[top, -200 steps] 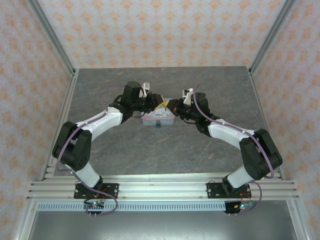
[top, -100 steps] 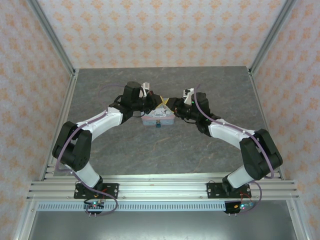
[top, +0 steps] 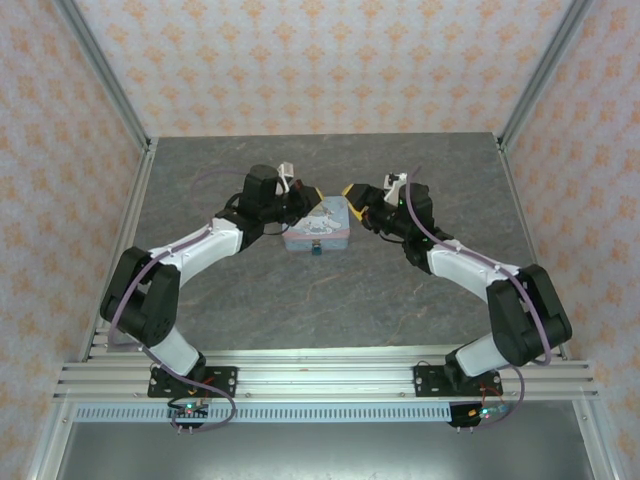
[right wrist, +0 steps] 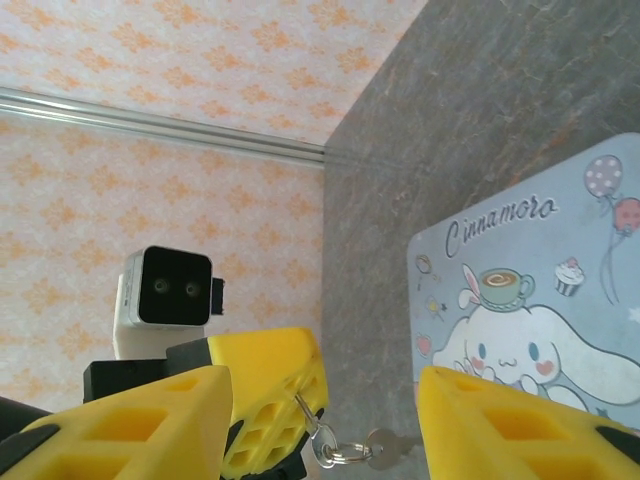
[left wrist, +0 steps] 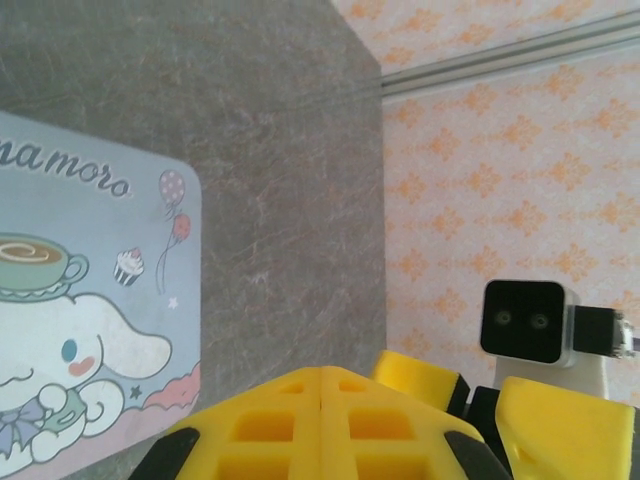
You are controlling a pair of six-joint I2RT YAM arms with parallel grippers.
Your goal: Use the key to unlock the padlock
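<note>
My right gripper has the loose second key dangling between its open fingers, so it should move closer to my left gripper's fingers and close at the ring [right wrist: 325, 446].
The small dark teal padlock [top: 315, 249] hangs at the near edge of the pale blue cartoon tin [top: 318, 228]. My left gripper [top: 307, 201] hovers over the tin's far left corner, its yellow fingers [left wrist: 320, 415] pressed together. In the right wrist view the key [right wrist: 306, 411] sticks out from between those fingers, and a ring with a second key [right wrist: 385, 446] dangles from it. My right gripper [top: 352, 194] stands just right of the left one. Its jaws are apart, one finger [right wrist: 140, 425] on each side of the key set, and touch nothing.
The tin [right wrist: 540, 290] lies flat at mid-table on the grey stone-patterned top [top: 330, 300]. Patterned walls and metal frame posts [top: 110, 80] close in the back and sides. Bare table lies in front of the tin and toward both side edges.
The right gripper has opened and drawn back to the right, away from the left gripper. The left gripper has closed and now keeps the key alone.
</note>
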